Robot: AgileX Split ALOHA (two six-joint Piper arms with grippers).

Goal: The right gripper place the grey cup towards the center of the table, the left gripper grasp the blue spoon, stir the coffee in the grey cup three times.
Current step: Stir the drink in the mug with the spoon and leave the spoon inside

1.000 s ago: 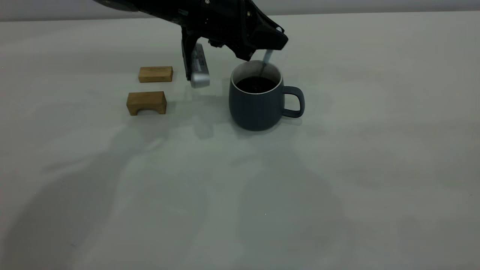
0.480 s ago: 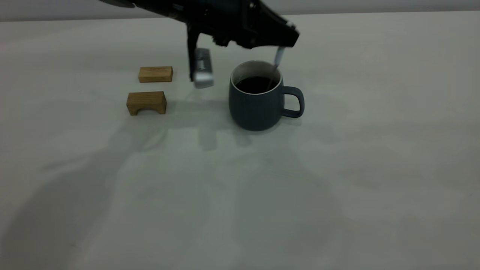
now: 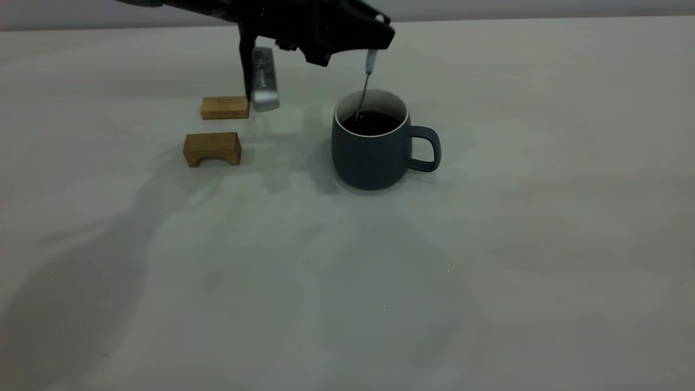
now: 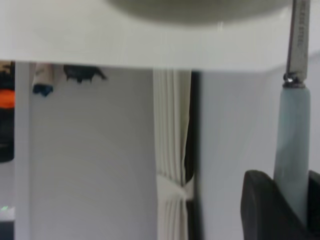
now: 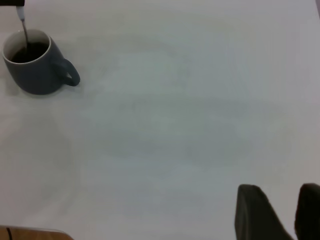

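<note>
The robot's left gripper will let go of the blue spoon inside the grey cup, with the spoon leaning against the cup's rim (image 3: 399, 115) near the cup's handle. The spoon now hangs with its bowl touching the coffee.
The grey cup (image 3: 374, 155) stands upright near the middle of the table (image 3: 516, 255), handle to the right, with dark coffee (image 3: 373, 123) inside. My left gripper (image 3: 371, 50) hovers above the cup, shut on the pale handle of the blue spoon (image 3: 370, 61). The spoon hangs almost upright, its metal bowl touching the coffee at the cup's left side. The left wrist view shows the spoon (image 4: 292, 135) clamped between the black jaws of the left gripper (image 4: 295, 202). My right gripper (image 5: 294, 212) is parked far from the cup (image 5: 36, 75), partly open and holding nothing.
Two small wooden blocks (image 3: 225, 107) (image 3: 212, 148) lie left of the cup. The silver wrist camera (image 3: 264, 81) of the left arm hangs just to the right of the upper block. Bare tabletop stretches to the front and right.
The left arm has risen and shifted left. The spoon went from leaning at the cup's right rim to hanging nearly upright over its left side, raised higher in the coffee.
</note>
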